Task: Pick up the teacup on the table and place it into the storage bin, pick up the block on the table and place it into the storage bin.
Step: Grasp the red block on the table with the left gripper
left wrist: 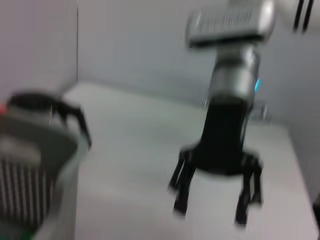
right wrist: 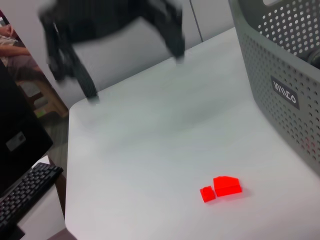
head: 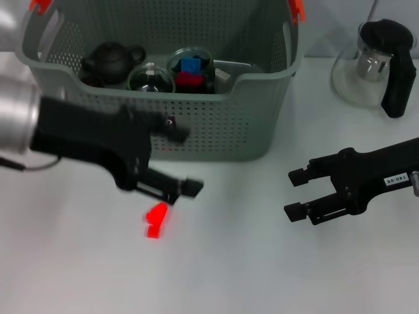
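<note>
The robot's left gripper will close on the larger piece point(head: 156, 213) of the red block, the one that is nearer the storage bin.
The red block point(head: 156, 220) lies on the white table in front of the storage bin point(head: 216, 131); the right wrist view shows the block point(right wrist: 222, 187) as two pieces side by side. My left gripper point(head: 183, 193) hangs well above and beyond the block, blurred by motion, open and empty. Its spread fingers also show in the right wrist view point(right wrist: 132, 70). My right gripper point(head: 292, 193) hovers open over the table to the right, also seen from the left wrist point(left wrist: 210, 212). No teacup is on the table. Two glass cups point(head: 190, 69) sit inside the bin.
A black teapot point(head: 110, 60) sits in the bin's left part. A glass teapot point(head: 374, 64) with a black handle stands at the back right. A keyboard point(right wrist: 25, 192) lies beyond the table edge.
</note>
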You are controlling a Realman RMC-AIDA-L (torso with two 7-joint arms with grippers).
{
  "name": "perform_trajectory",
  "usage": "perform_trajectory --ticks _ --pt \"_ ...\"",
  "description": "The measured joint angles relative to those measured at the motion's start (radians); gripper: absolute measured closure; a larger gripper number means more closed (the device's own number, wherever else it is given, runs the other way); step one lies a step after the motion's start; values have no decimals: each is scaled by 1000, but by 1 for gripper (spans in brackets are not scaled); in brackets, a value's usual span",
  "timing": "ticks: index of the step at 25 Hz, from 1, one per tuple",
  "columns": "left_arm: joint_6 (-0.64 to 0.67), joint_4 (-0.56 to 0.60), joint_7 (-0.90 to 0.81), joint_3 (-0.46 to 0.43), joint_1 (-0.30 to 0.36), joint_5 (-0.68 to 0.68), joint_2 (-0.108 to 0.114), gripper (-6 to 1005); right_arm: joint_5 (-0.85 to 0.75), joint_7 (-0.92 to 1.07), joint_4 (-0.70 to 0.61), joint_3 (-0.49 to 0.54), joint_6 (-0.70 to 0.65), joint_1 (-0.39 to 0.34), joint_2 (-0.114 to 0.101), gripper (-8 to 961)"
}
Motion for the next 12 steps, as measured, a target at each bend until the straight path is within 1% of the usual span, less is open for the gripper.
perform_trajectory --ticks 3,6,12 --pt "-46 -20 -5 55 8 117 -14 71 0 1 0 3 0 1 1 116" --pt "-80 -69 -42 116 -4 218 -16 73 0 1 0 9 0 2 2 116" --pt "-170 -216 -146 193 -60 332 -15 76 0 3 0 14 0 1 2 115"
